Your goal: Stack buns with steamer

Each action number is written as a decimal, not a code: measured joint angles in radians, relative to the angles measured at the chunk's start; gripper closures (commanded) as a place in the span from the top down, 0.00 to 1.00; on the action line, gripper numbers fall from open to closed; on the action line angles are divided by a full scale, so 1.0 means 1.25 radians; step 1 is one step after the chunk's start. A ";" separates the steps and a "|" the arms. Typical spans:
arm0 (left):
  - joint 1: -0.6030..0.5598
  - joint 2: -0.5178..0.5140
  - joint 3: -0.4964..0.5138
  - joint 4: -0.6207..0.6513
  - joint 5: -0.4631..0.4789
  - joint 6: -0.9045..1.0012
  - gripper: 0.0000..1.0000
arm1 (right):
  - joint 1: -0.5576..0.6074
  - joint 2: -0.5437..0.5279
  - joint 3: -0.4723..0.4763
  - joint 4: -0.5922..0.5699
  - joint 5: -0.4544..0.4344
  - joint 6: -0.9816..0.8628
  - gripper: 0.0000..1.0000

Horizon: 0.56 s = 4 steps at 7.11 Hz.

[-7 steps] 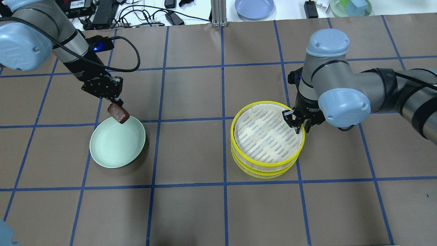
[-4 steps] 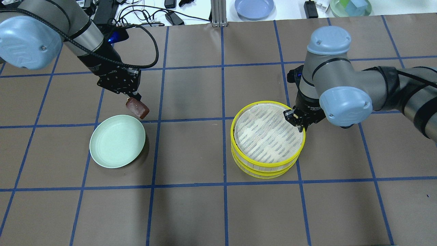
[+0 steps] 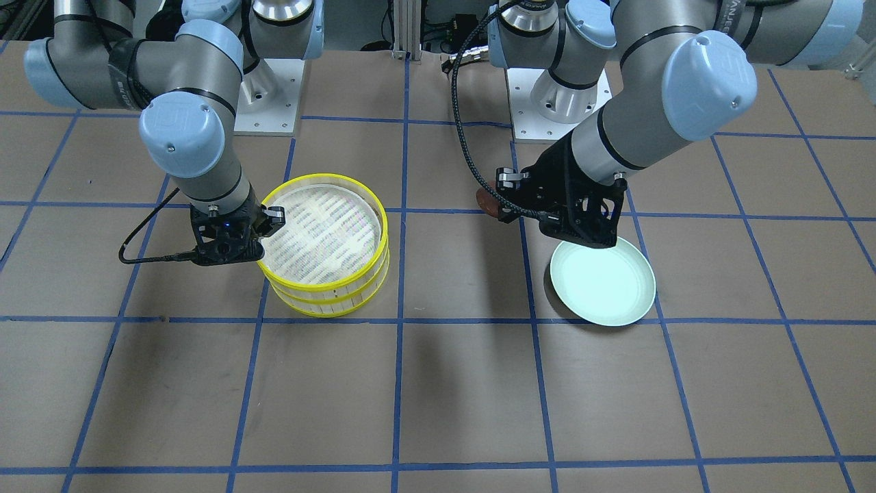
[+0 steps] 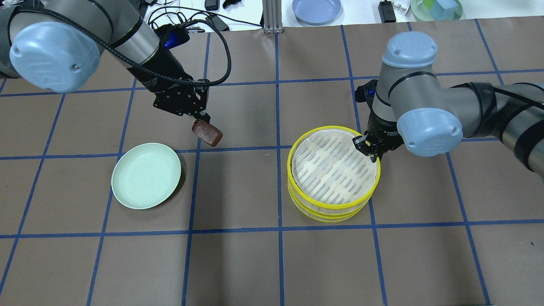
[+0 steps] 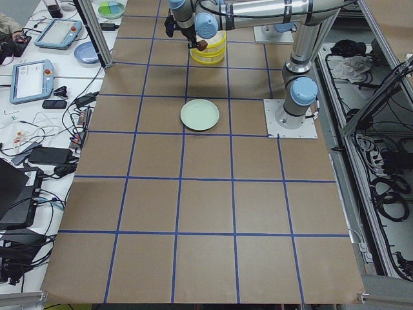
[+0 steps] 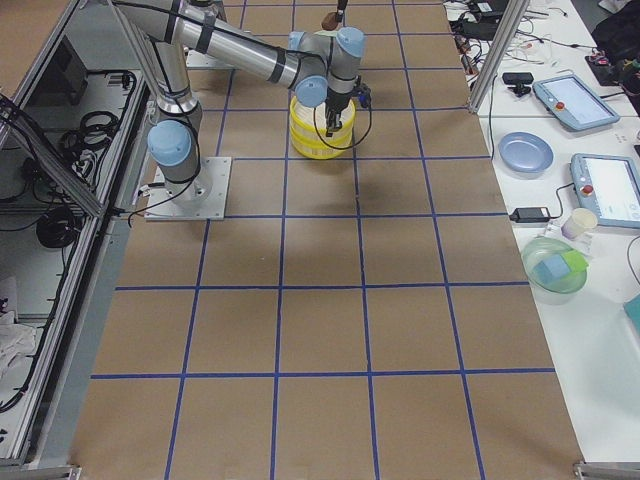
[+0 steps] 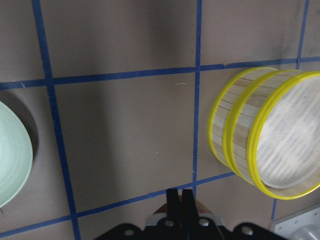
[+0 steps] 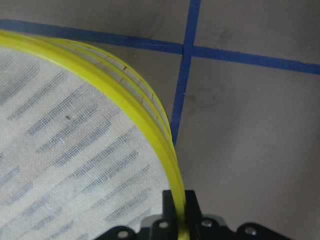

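Note:
My left gripper is holding the bun. It will let go of it on the bottom of the top tray, toward the side (image 3: pixel 348 253) (image 7: pixel 281 129) facing the mint-green plate.
My left gripper (image 4: pixel 200 120) is shut on the dark reddish-brown bun (image 4: pixel 207 133) and holds it in the air between the mint-green plate (image 4: pixel 127 199) and the steamer. The bun also shows in the front view (image 3: pixel 486 200). The steamer is two yellow-rimmed trays stacked, the top tray (image 4: pixel 323 127) on the lower one (image 4: pixel 327 216). My right gripper (image 4: pixel 369 151) is shut on the top tray's rim (image 8: pixel 150 120) at its right side. The top tray's floor is bare. The cream-white bun is not in view.
The plate (image 3: pixel 643 301) is bare. Beyond the mat's far edge are a blue plate (image 4: pixel 316 9), a green bowl with blocks (image 4: pixel 437 9), cables (image 4: pixel 170 19) and an aluminium post (image 4: pixel 270 17).
My left gripper has carried the brown bun from over the plate's edge up and to the right, toward the steamer. My right gripper has closed on the top tray's rim.

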State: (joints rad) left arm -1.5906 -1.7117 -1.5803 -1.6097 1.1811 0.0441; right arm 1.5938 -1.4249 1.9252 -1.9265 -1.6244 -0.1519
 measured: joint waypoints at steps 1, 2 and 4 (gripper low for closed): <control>-0.031 -0.001 -0.003 0.016 -0.031 -0.053 0.00 | 0.000 0.002 0.000 -0.003 0.001 -0.008 0.00; -0.067 -0.007 -0.009 0.052 -0.065 -0.114 0.00 | 0.000 0.004 0.000 -0.004 0.001 -0.011 0.00; -0.116 -0.025 -0.047 0.145 -0.135 -0.188 0.00 | 0.000 0.007 0.000 -0.005 0.001 -0.012 0.00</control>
State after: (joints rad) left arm -1.7352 -1.7429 -1.6386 -1.4278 1.0125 -0.1905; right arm 1.5938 -1.4159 1.9254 -1.9328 -1.6230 -0.1675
